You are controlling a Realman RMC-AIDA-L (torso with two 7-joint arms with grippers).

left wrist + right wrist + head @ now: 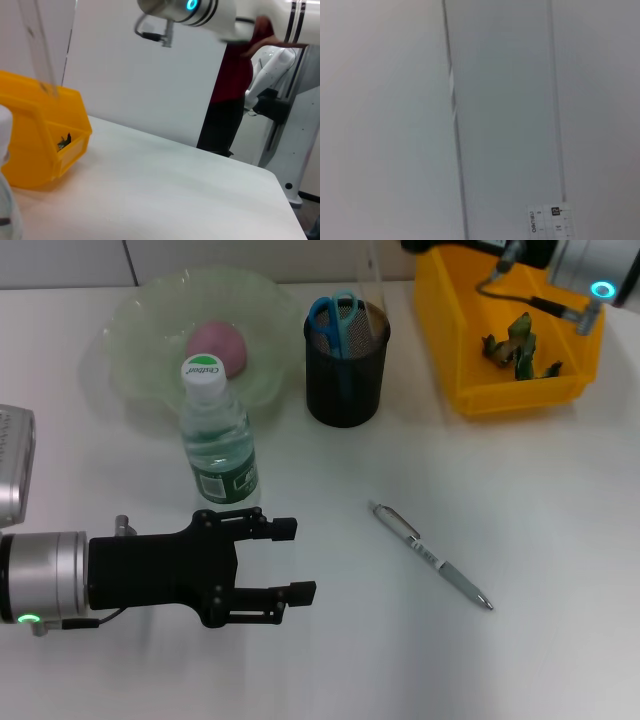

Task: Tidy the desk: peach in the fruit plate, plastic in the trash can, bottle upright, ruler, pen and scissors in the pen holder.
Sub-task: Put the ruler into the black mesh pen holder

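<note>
Next, my right gripper releases the clear ruler in the black mesh pen holder (345, 308), behind the blue scissors.
A pink peach (216, 345) lies in the green fruit plate (135, 350). A water bottle (216, 445) with a white cap stands upright in front of the plate. My left gripper (303, 560) is open and empty, low over the table just in front of the bottle. A black mesh pen holder (345, 375) holds blue scissors (335, 318), and my right gripper holds a clear ruler (377, 275) upright above it; the ruler's end shows at the bottom of the right wrist view (505, 125). A silver pen (432, 556) lies on the table. Green plastic (518, 345) lies in the yellow bin (450, 335). My right arm (598, 290) reaches over the bin at the far right.
The left wrist view shows the yellow bin (45, 145), the ruler (45, 50) hanging from my right gripper, my right arm (195, 10) overhead, and the table's far edge (270, 172). A person in red (232, 85) stands beyond the table.
</note>
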